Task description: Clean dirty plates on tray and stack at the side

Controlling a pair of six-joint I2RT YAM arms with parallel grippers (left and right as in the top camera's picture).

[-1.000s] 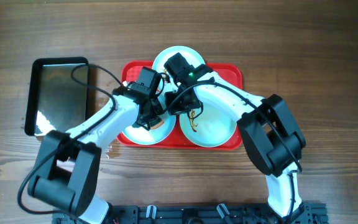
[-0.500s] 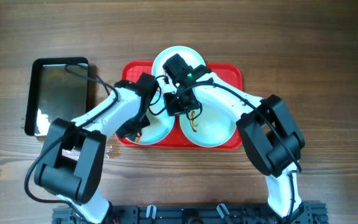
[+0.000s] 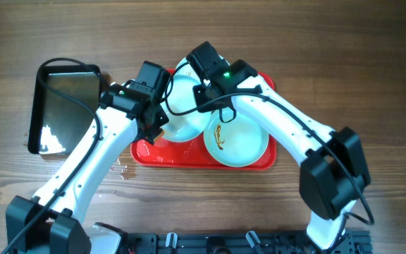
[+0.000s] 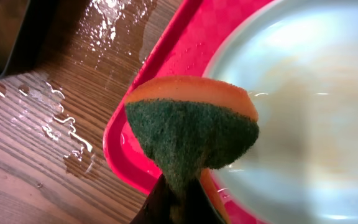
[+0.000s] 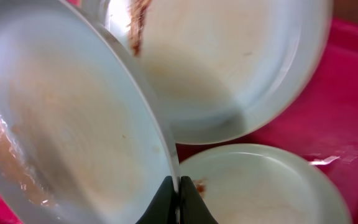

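The robot's right gripper will release the pale plate, now held tilted above the red tray, on the bare table across the red tray from the black pan [image 3: 322,90].
The red tray [image 3: 259,161] holds three pale plates. My right gripper [image 3: 201,93] is shut on the rim of one plate [image 3: 184,114] and holds it tilted above the tray's left half; in the right wrist view [image 5: 179,186] this held plate [image 5: 73,124] shows a faint brown smear. A second plate [image 3: 238,137] with a brown smear lies at the tray's right. The third plate [image 3: 180,73] is mostly hidden under the right wrist. My left gripper [image 3: 154,130] is shut on a green-and-orange sponge [image 4: 191,130], just off the held plate's left rim [image 4: 303,112].
A black metal pan [image 3: 65,106] lies left of the tray. Water drops wet the wooden table [image 4: 73,124] between the pan and the tray's edge [image 4: 179,68].
The right gripper has lifted and tilted the left plate off the tray. The left gripper with the sponge has pulled back from over that plate to its left rim.
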